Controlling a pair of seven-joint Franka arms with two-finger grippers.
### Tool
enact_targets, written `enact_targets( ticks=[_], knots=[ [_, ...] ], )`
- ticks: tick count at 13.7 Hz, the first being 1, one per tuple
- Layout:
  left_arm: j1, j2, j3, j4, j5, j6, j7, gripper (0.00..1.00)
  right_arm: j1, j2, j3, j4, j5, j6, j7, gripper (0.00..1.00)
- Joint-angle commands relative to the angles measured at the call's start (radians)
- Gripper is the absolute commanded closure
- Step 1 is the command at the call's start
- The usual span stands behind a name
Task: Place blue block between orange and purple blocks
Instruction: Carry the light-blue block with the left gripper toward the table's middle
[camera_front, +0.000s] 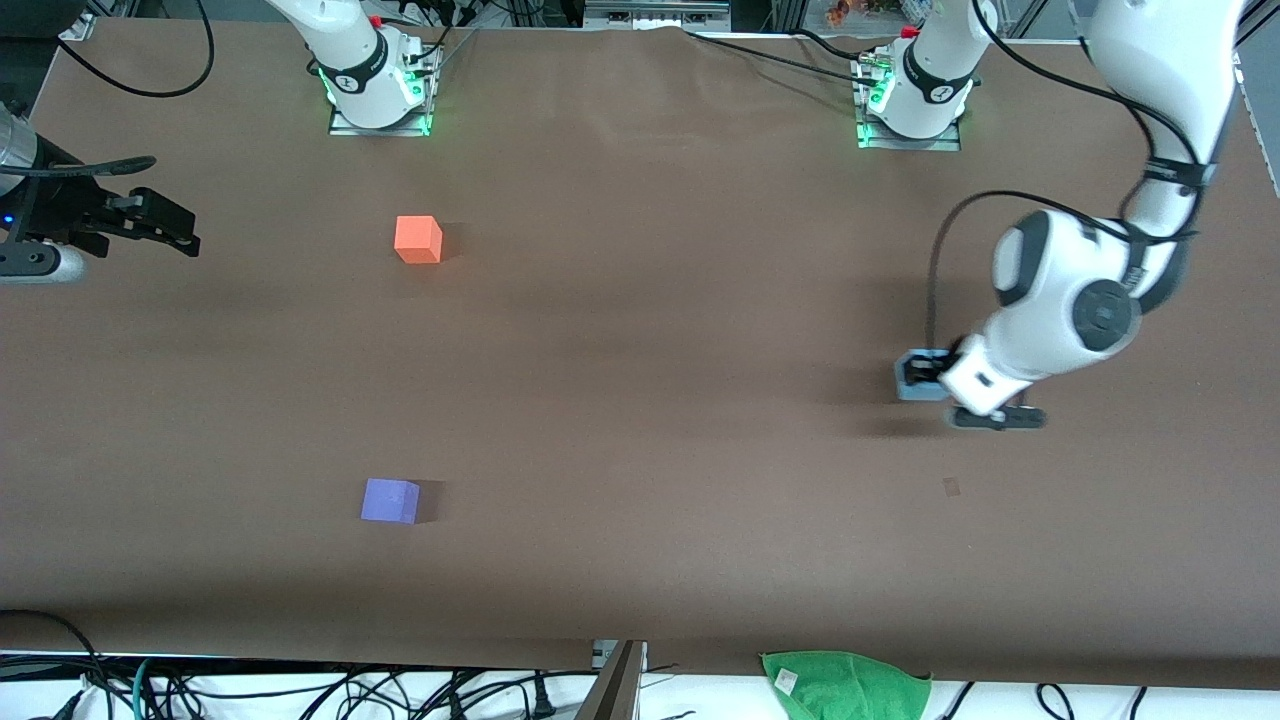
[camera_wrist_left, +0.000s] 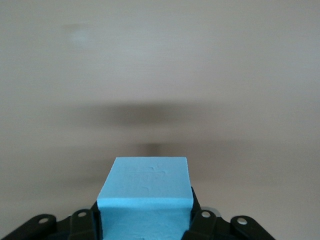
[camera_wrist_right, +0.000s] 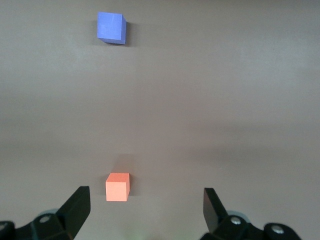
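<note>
My left gripper is going to set the blue block free on the bare middle of the table (camera_front: 602, 314), at a spot across from the orange block. The blue block is still low over the table.
The blue block (camera_front: 912, 385) sits between the fingers of my left gripper (camera_front: 925, 375), low over the table at the left arm's end. In the left wrist view the blue block (camera_wrist_left: 147, 182) fills the space between the black fingers (camera_wrist_left: 202, 222), and my left gripper (camera_wrist_left: 145, 212) is shut on it. The orange block (camera_front: 418, 240) lies toward the right arm's end. The purple block (camera_front: 390, 501) lies nearer the front camera than the orange one. My right gripper (camera_front: 185, 228) waits open and empty at the right arm's end. The right wrist view shows the gripper (camera_wrist_right: 145, 205), the orange block (camera_wrist_right: 118, 186) and the purple block (camera_wrist_right: 111, 27).
A green cloth (camera_front: 845, 682) lies at the table's front edge, with cables (camera_front: 300, 690) along that edge. The brown table (camera_front: 650, 350) is bare between the two blocks.
</note>
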Motion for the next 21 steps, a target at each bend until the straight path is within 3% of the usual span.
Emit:
enact_targets(
  ticks=[1, 5, 9, 10, 12, 14, 15, 16, 17, 18, 21],
  knots=[
    [-0.156, 0.056, -0.038, 0.101, -0.017, -0.021, -0.257, 0.98, -0.014, -0.006, 0.005, -0.004, 0.021, 0.005, -0.017, 0.00],
    [-0.411, 0.148, -0.035, 0.236, -0.005, -0.018, -0.684, 1.00, -0.014, -0.006, 0.005, -0.006, 0.021, 0.004, -0.016, 0.00],
    [-0.608, 0.331, -0.020, 0.448, 0.015, -0.011, -0.832, 0.97, -0.014, -0.004, 0.005, -0.006, 0.027, 0.005, -0.017, 0.00],
    [-0.675, 0.360, 0.006, 0.474, 0.050, -0.009, -0.861, 0.96, -0.014, -0.004, 0.005, -0.006, 0.027, 0.005, -0.017, 0.00],
    [-0.825, 0.406, 0.136, 0.504, 0.085, 0.029, -1.005, 0.93, -0.014, -0.001, 0.005, -0.006, 0.027, 0.005, -0.016, 0.00],
    [-0.881, 0.450, 0.172, 0.527, 0.087, 0.071, -1.039, 0.86, -0.014, -0.001, 0.005, -0.006, 0.027, 0.004, -0.016, 0.00],
    [-0.880, 0.454, 0.172, 0.528, 0.088, 0.072, -1.041, 0.78, -0.012, -0.001, 0.005, -0.006, 0.029, 0.002, -0.016, 0.00],
    [-0.880, 0.454, 0.172, 0.527, 0.092, 0.072, -1.039, 0.63, -0.012, 0.000, 0.005, -0.006, 0.029, 0.004, -0.016, 0.00],
    [-0.880, 0.454, 0.174, 0.527, 0.095, 0.072, -1.033, 0.19, -0.014, 0.008, 0.005, -0.006, 0.029, -0.001, -0.014, 0.00],
    [-0.880, 0.449, 0.180, 0.525, 0.111, 0.072, -1.023, 0.00, -0.014, 0.018, 0.005, -0.006, 0.029, 0.004, -0.014, 0.00],
    [-0.867, 0.435, 0.177, 0.528, 0.165, 0.069, -1.024, 0.00, -0.011, 0.020, 0.006, -0.006, 0.027, -0.001, -0.014, 0.00]
  ],
)
